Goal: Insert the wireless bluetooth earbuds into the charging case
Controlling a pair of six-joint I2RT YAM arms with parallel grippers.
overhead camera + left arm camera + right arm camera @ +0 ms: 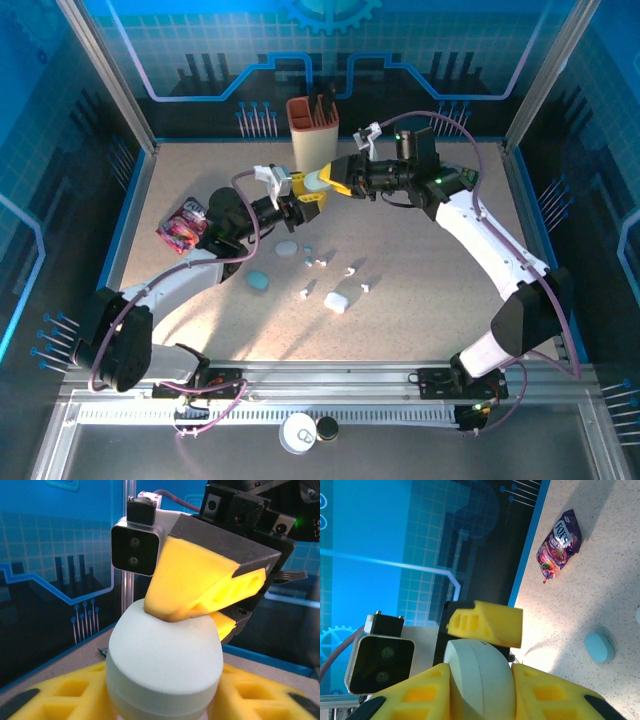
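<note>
My right gripper will release the pale green pebble-like charging case on the bare table (372, 227) between the earbuds and the green packet. The case now hangs high above the table's centre.
A pale green pebble-like charging case (318, 180) hangs in the air above the back middle of the table, lid closed. My left gripper (309, 193) holds it from the left; its yellow fingers (60, 697) press both sides of the case (165, 655). Facing it, my right gripper (330, 181) is closed on the same case (480, 677), with its pads (420, 700) against the sides. Several tiny white earbuds (350, 271) lie scattered on the table below, one (303, 294) near a small white case (335, 301).
A brown holder (313, 130) stands just behind the grippers. A purple candy packet (183, 225) (559, 545) lies at the left. Two pale blue cases (258, 281) (287, 247) rest left of the earbuds; one blue case (599, 647) shows from the right wrist.
</note>
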